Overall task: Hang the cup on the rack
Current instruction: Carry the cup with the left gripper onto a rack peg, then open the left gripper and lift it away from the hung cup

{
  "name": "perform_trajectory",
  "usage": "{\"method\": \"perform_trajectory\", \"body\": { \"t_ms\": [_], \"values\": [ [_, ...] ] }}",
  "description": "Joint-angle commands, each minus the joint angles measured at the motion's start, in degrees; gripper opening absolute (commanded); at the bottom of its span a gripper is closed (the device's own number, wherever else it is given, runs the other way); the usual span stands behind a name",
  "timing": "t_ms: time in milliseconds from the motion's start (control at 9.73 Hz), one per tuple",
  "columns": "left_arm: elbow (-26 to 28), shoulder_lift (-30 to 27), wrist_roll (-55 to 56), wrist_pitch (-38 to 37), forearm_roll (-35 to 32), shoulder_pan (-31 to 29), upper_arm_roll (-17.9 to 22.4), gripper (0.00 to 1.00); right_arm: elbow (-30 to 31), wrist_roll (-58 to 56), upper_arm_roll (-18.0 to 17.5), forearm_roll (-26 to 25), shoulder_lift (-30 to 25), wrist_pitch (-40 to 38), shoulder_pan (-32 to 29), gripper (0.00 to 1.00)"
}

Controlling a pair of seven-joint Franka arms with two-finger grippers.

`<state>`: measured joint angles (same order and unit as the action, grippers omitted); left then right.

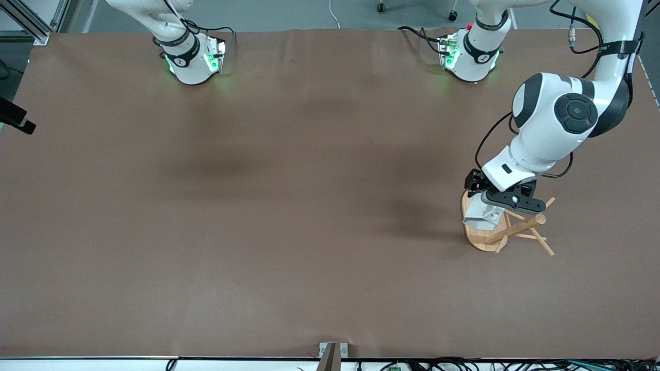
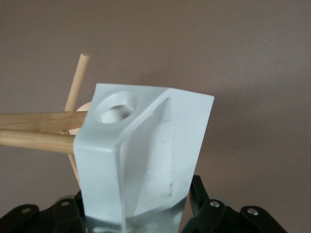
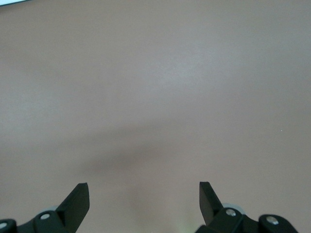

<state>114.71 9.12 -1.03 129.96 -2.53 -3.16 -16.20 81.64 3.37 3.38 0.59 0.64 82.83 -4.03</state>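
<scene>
I will release the white cup with my left gripper on the bamboo peg (image 1: 506, 224) beside the rack's post, above the oval base.
My left gripper (image 1: 494, 202) is shut on the white faceted cup (image 1: 482, 216) and holds it over the bamboo rack (image 1: 517, 229), beside the post. In the left wrist view the cup (image 2: 146, 160) fills the space between the black fingers (image 2: 203, 200). Its flat handle tab with the round hole (image 2: 115, 109) lies against two bamboo rods (image 2: 34, 131) whose ends are hidden by the tab. No peg shows through the hole. A thin peg (image 2: 77, 80) sticks out above. My right gripper (image 3: 144, 187) is open and empty over bare table; only a black finger of it shows in the front view.
The rack's oval base (image 1: 480, 241) stands on the brown table cover (image 1: 289, 206) toward the left arm's end. Pegs stick out toward the front camera (image 1: 545, 247). A black finger of my right gripper shows at the table edge at the right arm's end.
</scene>
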Motion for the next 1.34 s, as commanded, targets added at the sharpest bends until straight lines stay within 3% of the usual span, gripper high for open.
{"method": "perform_trajectory", "body": {
  "t_ms": [0, 411, 514, 616, 719, 822, 1233],
  "values": [
    [1.4, 0.7, -1.8, 1.1, 1.0, -0.1, 1.0, 0.00, 0.1, -0.7, -0.3, 0.6, -0.2, -0.7, -0.6, 1.00],
    [1.6, 0.9, -2.4, 1.1, 1.0, -0.1, 2.2, 0.01, 0.1, -0.7, -0.3, 0.6, -0.2, -0.7, -0.5, 1.00],
    [1.7, 1.3, -2.4, 1.2, 1.0, -0.1, 2.7, 0.09, 0.1, -0.7, -0.3, 0.6, -0.2, -0.8, -0.6, 1.00],
    [1.7, 1.5, -2.3, 1.2, 1.0, -0.1, 3.0, 0.26, 0.1, -0.7, -0.3, 0.6, -0.2, -0.8, -0.5, 1.00],
    [1.7, 1.9, -2.3, 1.3, 1.0, -0.2, 3.0, 0.74, 0.1, -0.7, -0.3, 0.6, -0.2, -0.8, -0.5, 1.00],
    [1.7, 1.9, -2.4, 1.7, 0.5, -0.1, 3.0, 1.00, 0.1, -0.7, -0.3, 0.6, -0.2, -0.8, -0.5, 1.00],
    [0.2, -2.3, 0.6, -3.0, 0.5, -0.1, 3.0, 1.00, 0.1, -0.7, -0.3, 0.6, -0.2, -0.7, -0.4, 1.00]
  ]
}}
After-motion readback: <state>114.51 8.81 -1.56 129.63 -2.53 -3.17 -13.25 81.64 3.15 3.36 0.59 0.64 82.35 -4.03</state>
